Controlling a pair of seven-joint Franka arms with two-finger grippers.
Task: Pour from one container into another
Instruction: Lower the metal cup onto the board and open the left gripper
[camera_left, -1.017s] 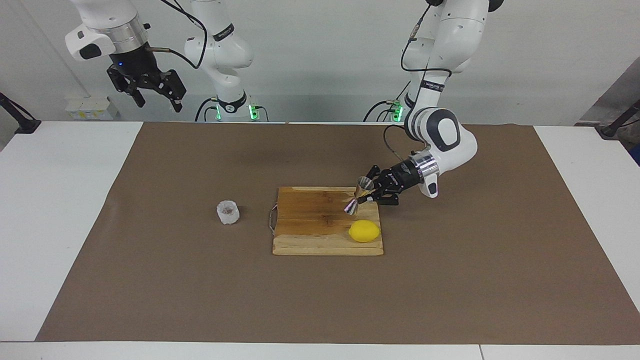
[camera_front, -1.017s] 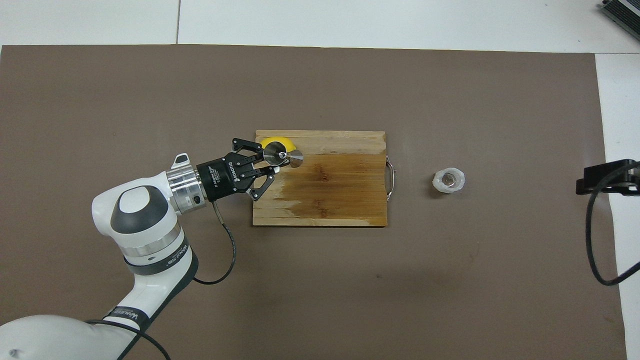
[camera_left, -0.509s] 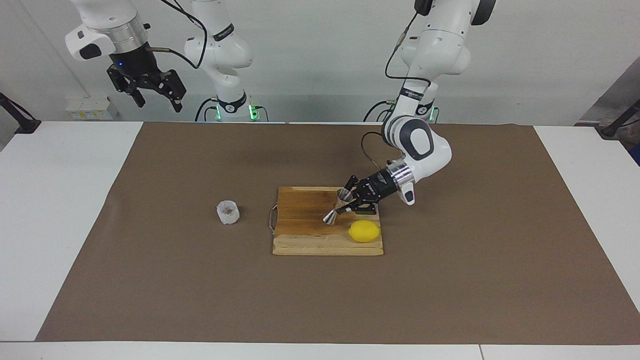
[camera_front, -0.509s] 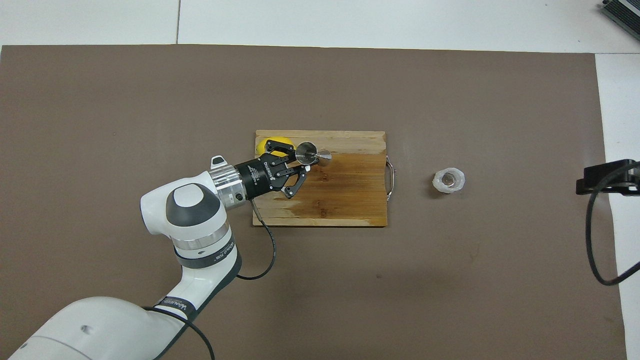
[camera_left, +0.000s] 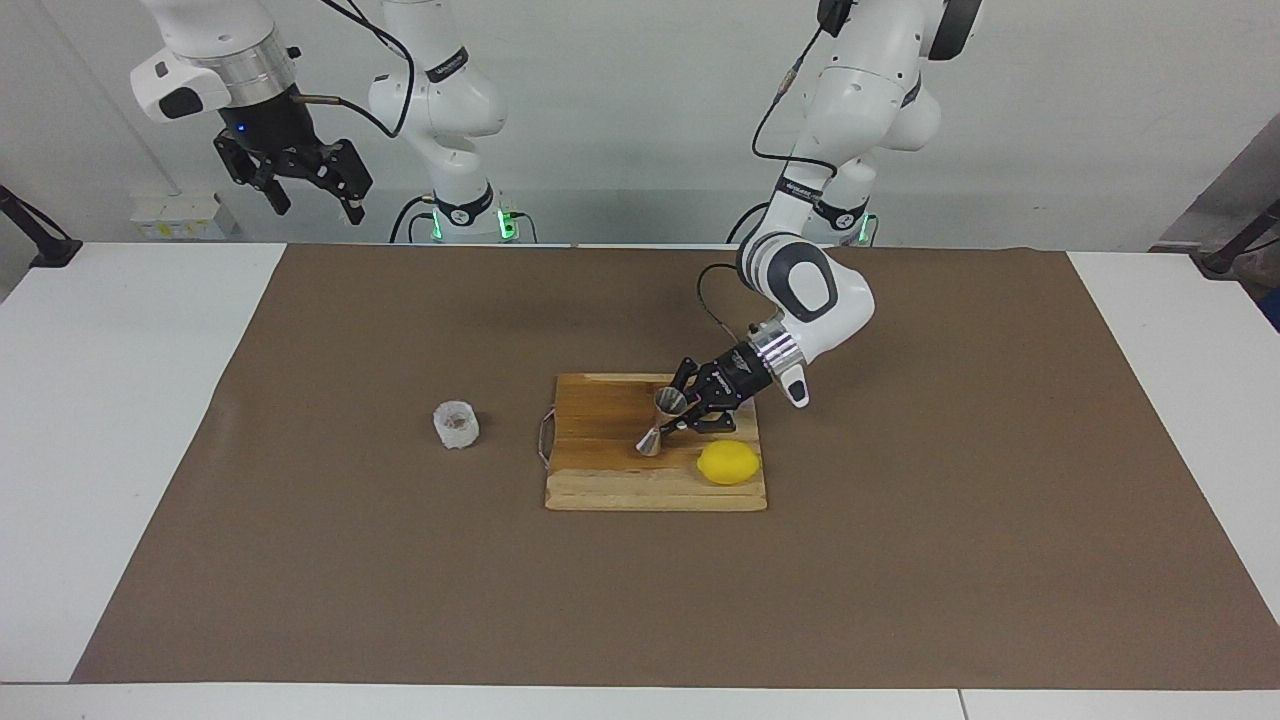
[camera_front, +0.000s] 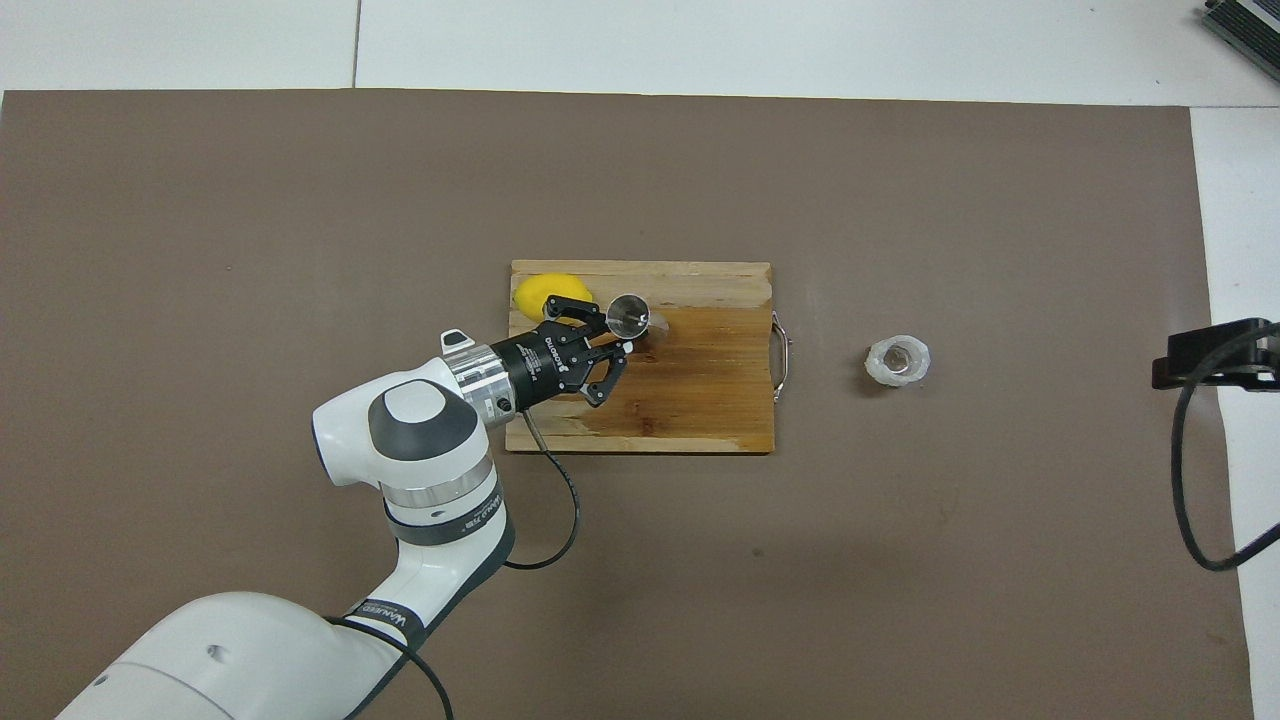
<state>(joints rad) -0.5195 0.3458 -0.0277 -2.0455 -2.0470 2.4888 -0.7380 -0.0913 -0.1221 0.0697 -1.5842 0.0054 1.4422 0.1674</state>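
My left gripper needs to release the steel jigger, now tilted low over the cutting board, on the board's dark patch (camera_front: 673, 353), between lemon and wire handle.
The translucent whitish cup (camera_left: 456, 424) (camera_front: 897, 361) stands on the brown mat beside the cutting board, toward the right arm's end of the table. My left gripper (camera_left: 673, 421) (camera_front: 619, 330) is shut on the waist of the steel jigger (camera_left: 660, 421) (camera_front: 628, 312). It holds the jigger tilted, mouth up, low over the wooden cutting board (camera_left: 610, 485) (camera_front: 700, 400). I cannot tell whether the jigger's lower cone touches the wood. My right gripper (camera_left: 318, 205) waits open, raised high above its own end of the table, with nothing in it.
A yellow lemon (camera_left: 728, 462) (camera_front: 535, 292) lies on the board's corner, right beside the left gripper. The board has a wire handle (camera_left: 543, 438) on the edge that faces the cup. The brown mat (camera_left: 900, 560) covers most of the white table.
The left arm has carried the jigger along the board, past the lemon, toward the cup and a little lower. The right arm and the cup have not moved.
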